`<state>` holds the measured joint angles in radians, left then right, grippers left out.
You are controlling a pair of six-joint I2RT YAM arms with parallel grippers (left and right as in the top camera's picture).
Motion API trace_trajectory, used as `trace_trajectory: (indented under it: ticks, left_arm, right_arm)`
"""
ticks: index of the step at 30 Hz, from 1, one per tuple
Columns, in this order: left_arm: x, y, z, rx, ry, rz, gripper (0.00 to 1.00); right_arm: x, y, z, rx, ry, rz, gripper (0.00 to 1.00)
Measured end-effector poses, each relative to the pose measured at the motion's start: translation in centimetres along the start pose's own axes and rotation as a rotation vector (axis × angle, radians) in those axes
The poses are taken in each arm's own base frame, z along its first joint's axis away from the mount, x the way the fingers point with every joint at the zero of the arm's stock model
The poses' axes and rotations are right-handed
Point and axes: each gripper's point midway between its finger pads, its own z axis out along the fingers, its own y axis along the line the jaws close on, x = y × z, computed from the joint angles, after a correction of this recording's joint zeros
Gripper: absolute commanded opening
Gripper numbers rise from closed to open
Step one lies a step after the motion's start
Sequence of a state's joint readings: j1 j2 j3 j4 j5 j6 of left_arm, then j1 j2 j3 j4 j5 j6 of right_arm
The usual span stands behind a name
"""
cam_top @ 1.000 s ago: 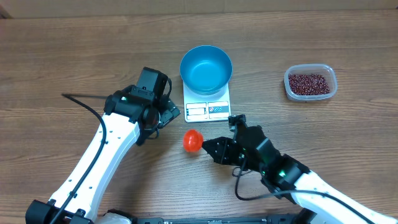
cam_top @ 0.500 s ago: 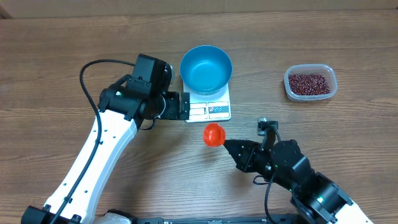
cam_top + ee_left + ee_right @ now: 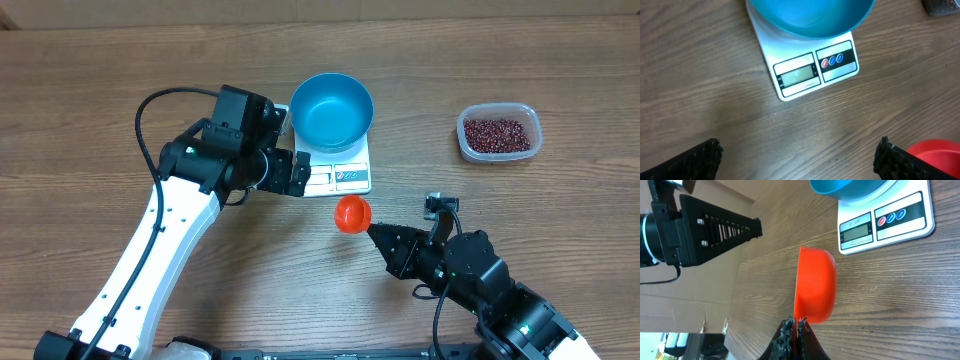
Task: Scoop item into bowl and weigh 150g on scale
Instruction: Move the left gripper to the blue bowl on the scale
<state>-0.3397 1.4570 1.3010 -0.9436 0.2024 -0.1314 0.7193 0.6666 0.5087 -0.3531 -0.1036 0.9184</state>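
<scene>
My left gripper is to go to the white scale next and close just over the scale's front edge (image 3: 337, 194) (image 3: 823, 86), between its display and its buttons.
The blue bowl (image 3: 331, 108) stands empty on the white scale (image 3: 336, 177), seen close in the left wrist view as the bowl (image 3: 810, 17) above the scale's display (image 3: 797, 76). The item, dark red-brown beans (image 3: 497, 133), fills a clear tub (image 3: 499, 152) at the far right. My right gripper (image 3: 374, 231) is shut on the handle of a small red scoop (image 3: 351, 213), whose cup (image 3: 815, 292) hangs empty just in front of the scale (image 3: 885, 222). Beside the scale's front left corner my left gripper (image 3: 296, 172) stands open with only bare wood between its fingers (image 3: 700, 160).
The left arm (image 3: 170, 240) runs from the front left up to the scale. The right arm (image 3: 480, 285) comes in from the front right. Wooden table top (image 3: 120, 90) lies around them; the red scoop (image 3: 935, 152) shows beside the left gripper's right finger.
My right gripper has carried the red scoop to the right and a little nearer the scale. The left gripper swung in to the scale's front left corner and has stayed open.
</scene>
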Motion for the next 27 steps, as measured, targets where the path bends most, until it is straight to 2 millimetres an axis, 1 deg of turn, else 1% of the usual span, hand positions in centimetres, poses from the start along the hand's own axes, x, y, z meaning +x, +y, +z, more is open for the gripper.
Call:
trace_trajectory:
  ticks: [5, 9, 12, 16, 19, 22, 27]
  left_arm:
    - [0.4, -0.4, 0.0, 0.025, 0.016, 0.2, 1.0]
    - [2.4, -0.3, -0.3, 0.034, 0.098, 0.335, 1.0]
    - [3.4, 0.1, -1.1, 0.018, 0.152, 0.397, 1.0]
    - [3.0, 0.3, -2.6, -0.006, 0.157, 0.449, 1.0]
    - [3.0, 0.3, -3.2, -0.014, 0.154, 0.47, 1.0]
    - [3.3, 0.3, -3.8, -0.018, 0.152, 0.48, 1.0]
    - [3.0, 0.0, -4.9, -0.025, 0.109, 0.49, 1.0]
  right_arm:
    - [0.0, 0.0, 0.0, 0.0, 0.0, 0.0, 0.04]
    - [0.0, 0.0, 0.0, 0.001, 0.0, 0.0, 0.04]
    - [0.0, 0.0, 0.0, 0.001, 0.001, 0.0, 0.04]
    - [0.0, 0.0, 0.0, 0.001, 0.0, 0.0, 0.04]
    - [0.1, -0.1, 0.0, 0.004, 0.002, 0.001, 0.04]
    - [0.2, -0.4, 0.0, 0.018, 0.006, 0.0, 0.04]
    - [0.5, -1.2, 0.0, 0.05, 0.019, 0.003, 0.04]
